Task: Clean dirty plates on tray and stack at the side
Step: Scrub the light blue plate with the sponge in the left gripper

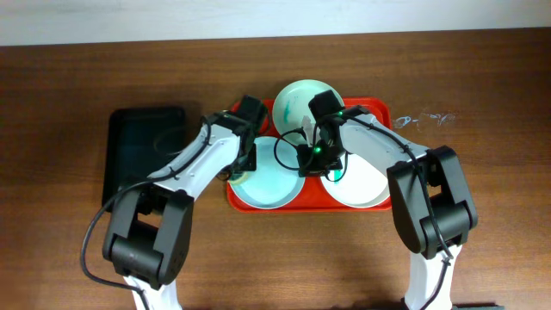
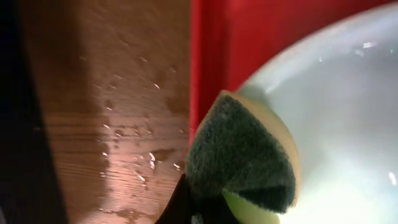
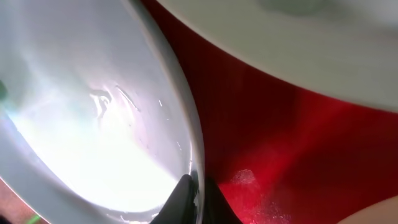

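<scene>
My right gripper is going to set the light blue plate down on the wooden table (image 1: 446, 119), over the glinting patch of water. The plate is still in the red tray.
The red tray (image 1: 383, 110) holds all three plates: mint green (image 1: 297, 96) at the back, light blue (image 1: 269, 185) front left, white (image 1: 366, 179) front right. My left gripper (image 1: 245, 165) is shut on a green-and-yellow sponge (image 2: 242, 155), which rests on the light blue plate's (image 2: 336, 106) left rim, by the tray's edge (image 2: 208, 56). My right gripper (image 1: 310, 162) sits between the light blue and white plates. In the right wrist view its fingers (image 3: 198, 199) are shut on the rim of a wet pale plate (image 3: 93, 124), apparently the light blue one. Red tray floor (image 3: 280, 137) lies beside it.
A smaller black tray (image 1: 142, 151) lies left of the red tray. Water drops (image 2: 146, 158) dot the wooden table (image 1: 69, 86) by the tray's left edge. A small clear glinting patch of water lies on the table right of the tray. Both arms reach over the tray.
</scene>
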You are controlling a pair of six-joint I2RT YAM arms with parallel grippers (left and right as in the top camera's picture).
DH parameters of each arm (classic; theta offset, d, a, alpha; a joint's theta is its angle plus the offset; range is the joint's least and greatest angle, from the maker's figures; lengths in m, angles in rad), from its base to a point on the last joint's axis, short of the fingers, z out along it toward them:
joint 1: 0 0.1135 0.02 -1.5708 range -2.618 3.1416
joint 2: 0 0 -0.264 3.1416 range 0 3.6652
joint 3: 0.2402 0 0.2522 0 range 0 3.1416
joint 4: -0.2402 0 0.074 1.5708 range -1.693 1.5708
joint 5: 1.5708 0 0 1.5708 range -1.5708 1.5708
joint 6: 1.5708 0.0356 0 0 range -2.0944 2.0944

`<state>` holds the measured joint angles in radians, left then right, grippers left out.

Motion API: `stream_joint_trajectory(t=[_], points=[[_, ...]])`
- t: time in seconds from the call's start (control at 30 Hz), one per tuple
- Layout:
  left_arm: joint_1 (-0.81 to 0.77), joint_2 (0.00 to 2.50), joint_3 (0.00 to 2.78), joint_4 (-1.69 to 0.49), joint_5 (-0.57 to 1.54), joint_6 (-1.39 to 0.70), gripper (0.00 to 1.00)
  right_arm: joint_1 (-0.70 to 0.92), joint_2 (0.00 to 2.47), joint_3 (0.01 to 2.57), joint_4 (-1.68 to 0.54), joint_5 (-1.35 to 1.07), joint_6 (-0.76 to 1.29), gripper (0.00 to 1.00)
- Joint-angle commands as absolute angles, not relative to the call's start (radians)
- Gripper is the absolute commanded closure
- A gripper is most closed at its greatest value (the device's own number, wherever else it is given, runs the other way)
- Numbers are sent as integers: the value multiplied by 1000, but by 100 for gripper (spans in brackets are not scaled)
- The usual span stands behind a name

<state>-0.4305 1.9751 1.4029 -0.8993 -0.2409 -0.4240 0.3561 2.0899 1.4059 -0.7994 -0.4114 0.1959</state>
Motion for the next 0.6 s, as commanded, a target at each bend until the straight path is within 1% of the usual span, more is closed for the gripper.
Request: stream_joint_trajectory(t=[0.0, 0.03, 0.07, 0.1, 0.17, 0.23, 0.33, 0.4, 0.47, 0.57], points=[[-410, 1971, 1465, -862, 21, -444, 100, 355, 2101, 1390, -807, -362, 192, 93], [-410, 1972, 1459, -816, 183, -443, 100, 355, 2101, 1390, -804, -362, 193, 93], [-411, 1975, 1452, -775, 282, -443, 100, 355, 2101, 1390, -804, -362, 193, 93], [-416, 1980, 1451, -757, 311, -444, 100, 355, 2101, 1390, -805, -362, 193, 93], [-418, 1997, 1444, -740, 289, -439, 100, 355, 2101, 1390, -807, -362, 193, 93], [-419, 2023, 1441, -742, 215, -436, 100, 355, 2101, 1390, -806, -362, 193, 95], [-416, 2077, 1441, -765, 9, -436, 100, 352, 2101, 1391, -809, -361, 192, 96], [-409, 2073, 1442, -819, -170, -436, 100, 348, 2099, 1393, -815, -331, 192, 96], [-398, 2064, 1444, -854, -290, -437, 100, 345, 2099, 1417, -842, -300, 192, 96], [-391, 2029, 1465, -904, -329, -437, 100, 351, 2098, 1482, -911, -244, 191, 96]])
